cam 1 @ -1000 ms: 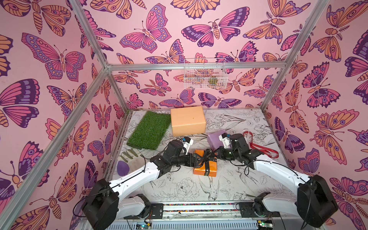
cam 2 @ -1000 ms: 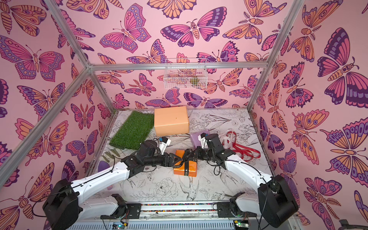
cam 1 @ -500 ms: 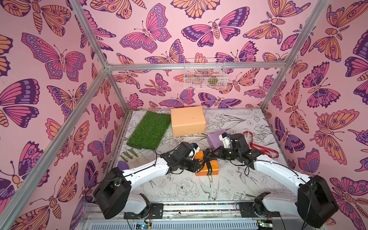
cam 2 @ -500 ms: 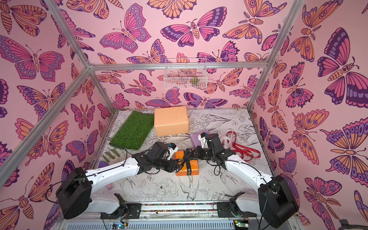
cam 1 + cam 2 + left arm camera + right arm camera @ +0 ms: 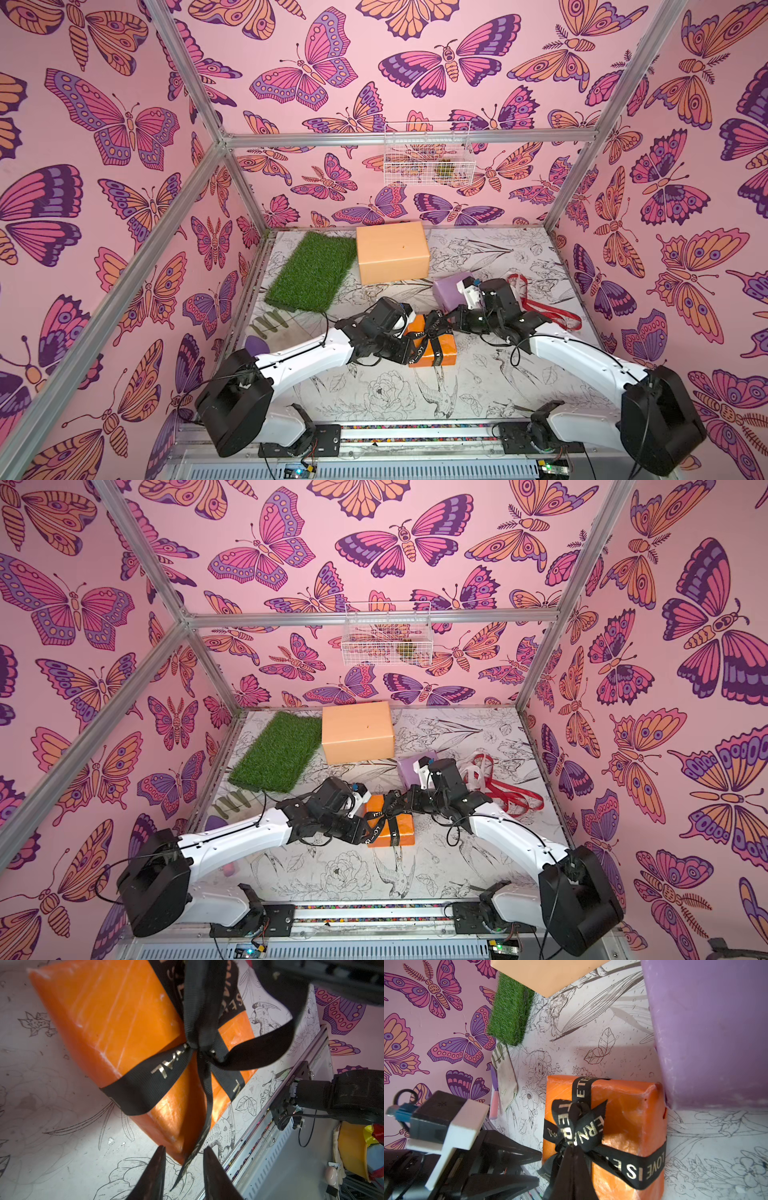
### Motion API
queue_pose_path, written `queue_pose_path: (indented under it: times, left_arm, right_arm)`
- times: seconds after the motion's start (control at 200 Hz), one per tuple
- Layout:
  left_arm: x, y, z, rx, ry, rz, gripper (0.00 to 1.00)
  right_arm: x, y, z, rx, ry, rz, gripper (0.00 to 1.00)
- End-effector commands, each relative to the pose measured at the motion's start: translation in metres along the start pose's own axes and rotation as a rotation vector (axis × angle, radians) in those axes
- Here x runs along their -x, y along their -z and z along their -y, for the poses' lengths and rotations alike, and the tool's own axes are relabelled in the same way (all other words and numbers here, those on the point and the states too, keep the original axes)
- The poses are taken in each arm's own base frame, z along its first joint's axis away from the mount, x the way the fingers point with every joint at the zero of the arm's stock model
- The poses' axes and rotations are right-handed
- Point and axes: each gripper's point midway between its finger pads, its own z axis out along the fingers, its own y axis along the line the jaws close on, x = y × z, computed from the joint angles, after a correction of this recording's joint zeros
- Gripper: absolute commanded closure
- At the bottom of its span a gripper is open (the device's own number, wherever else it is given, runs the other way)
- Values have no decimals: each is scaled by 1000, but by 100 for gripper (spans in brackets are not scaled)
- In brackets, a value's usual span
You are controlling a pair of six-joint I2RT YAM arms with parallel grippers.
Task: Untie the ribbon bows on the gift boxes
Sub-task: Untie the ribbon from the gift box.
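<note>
The bow's knot has my right gripper shut close to it, so my left gripper needs to pinch the loose tail (image 5: pixel 206 1124) and my right gripper needs to take the opposite tail before pulling.
The bright orange gift box (image 5: pixel 442 349) lies mid-table with the black lettered ribbon (image 5: pixel 432 332) tied in a bow on top. My right gripper (image 5: pixel 572 1147) is shut on that bow close to its knot (image 5: pixel 577 1124), reaching in from the right (image 5: pixel 451 322). At the box's left side my left gripper (image 5: pixel 185 1148) is open. A loose tail of the black ribbon (image 5: pixel 199 1047) hangs between its fingers (image 5: pixel 160 1159) without being pinched. The peach gift box (image 5: pixel 392 253) and the lilac gift box (image 5: pixel 449 289) carry no ribbon. The red ribbon (image 5: pixel 544 309) and the pale ribbon (image 5: pixel 473 773) lie loose at the right.
A green grass mat (image 5: pixel 313 272) lies at the back left beside the peach box. A glove (image 5: pixel 270 322) and a purple object (image 5: pixel 255 343) rest near the left wall. A wire basket (image 5: pixel 428 160) hangs on the back wall. The lilac box stands right behind the orange one.
My left arm has come down by the orange box's left side, closing its gripper part of the way. The right gripper has kept its hold on the bow.
</note>
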Motion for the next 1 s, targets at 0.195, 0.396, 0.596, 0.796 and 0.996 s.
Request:
queue_pose_path:
  times: [0.195, 0.396, 0.596, 0.796, 0.996]
  left_arm:
    - [-16, -13, 10, -15, 48, -90, 53]
    - [-9, -16, 6, 16, 49, -73, 56]
    - [-5, -14, 9, 16, 53, -65, 100]
    - [4, 7, 9, 38, 46, -19, 100]
    - [19, 16, -18, 90, 86, 33, 100]
  right_arm:
    - [6, 5, -13, 33, 27, 21, 100]
    - [5, 7, -13, 34, 29, 25, 100]
    - [4, 11, -12, 29, 34, 37, 99]
    - [4, 10, -15, 44, 35, 38, 100]
    - [-4, 0, -55, 106, 144, 2, 100]
